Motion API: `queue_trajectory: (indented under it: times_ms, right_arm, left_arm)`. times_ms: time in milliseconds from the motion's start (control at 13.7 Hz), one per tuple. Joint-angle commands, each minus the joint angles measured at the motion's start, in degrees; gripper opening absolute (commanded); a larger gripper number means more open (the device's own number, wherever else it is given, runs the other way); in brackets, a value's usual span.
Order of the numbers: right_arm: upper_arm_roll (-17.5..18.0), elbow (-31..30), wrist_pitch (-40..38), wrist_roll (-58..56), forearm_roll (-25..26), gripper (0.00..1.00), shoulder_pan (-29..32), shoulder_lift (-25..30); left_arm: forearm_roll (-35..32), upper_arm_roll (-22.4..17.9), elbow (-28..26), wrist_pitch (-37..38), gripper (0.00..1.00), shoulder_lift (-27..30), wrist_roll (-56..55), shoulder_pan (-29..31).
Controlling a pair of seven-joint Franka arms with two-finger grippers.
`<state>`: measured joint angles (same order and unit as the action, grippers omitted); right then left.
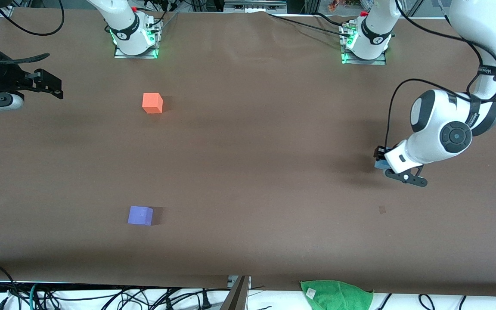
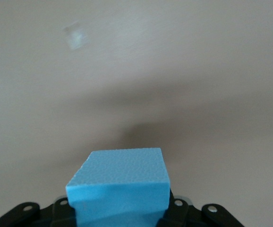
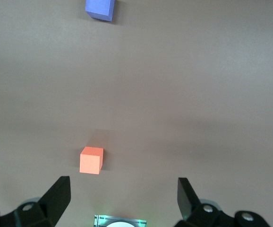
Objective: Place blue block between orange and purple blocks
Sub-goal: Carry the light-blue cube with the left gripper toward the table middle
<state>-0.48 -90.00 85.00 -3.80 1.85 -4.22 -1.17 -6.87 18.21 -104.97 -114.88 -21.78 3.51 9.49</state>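
The robot's left gripper will put the blue block down about midway (image 1: 252, 147) between the orange block and the small pale mark.
The blue block (image 1: 379, 164) is clamped in my left gripper (image 1: 388, 165) toward the left arm's end of the table, well above the surface. In the left wrist view the block (image 2: 120, 182) fills the space between the fingers of that gripper (image 2: 120, 213). The orange block (image 1: 152, 103) sits on the table near the right arm's base. The purple block (image 1: 140, 215) lies nearer to the front camera than the orange one. My right gripper (image 1: 52, 86) hangs open and empty at the right arm's end. The right wrist view shows that gripper (image 3: 123, 191), the orange block (image 3: 91, 161) and the purple block (image 3: 99, 9).
A green cloth (image 1: 337, 295) lies at the table's edge nearest the front camera. A small pale mark (image 1: 382, 209) is on the table near the left gripper, and it also shows in the left wrist view (image 2: 75, 37). Cables hang off the table's front edge.
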Motion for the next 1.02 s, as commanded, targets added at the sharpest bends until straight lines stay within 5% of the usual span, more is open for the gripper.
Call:
queue_trajectory:
  times_ms: [0,292,584,950]
  right_arm:
    - [0.13,0.96,-0.1,-0.42,-1.06,1.0,0.61,-0.41]
    - [0.04,0.96,0.08,-0.51,-1.06,1.0,0.88,-0.41]
    - [0.04,1.31,0.08,-0.51,-1.06,1.0,0.88,-0.76]
    - [0.04,2.97,0.08,-0.77,-0.97,1.0,0.88,-2.07]
  left_arm:
    - [0.0,7.51,7.32,9.05,0.07,-1.51,-10.58,-2.01]
    - [1.42,9.56,10.04,4.51,0.08,-7.99,-29.38,-14.37]
    - [-1.21,9.12,12.51,-11.46,0.12,-17.22,-41.64,-24.93]
    - [-8.07,3.07,12.69,-19.32,0.14,-23.04,-50.6,-34.96]
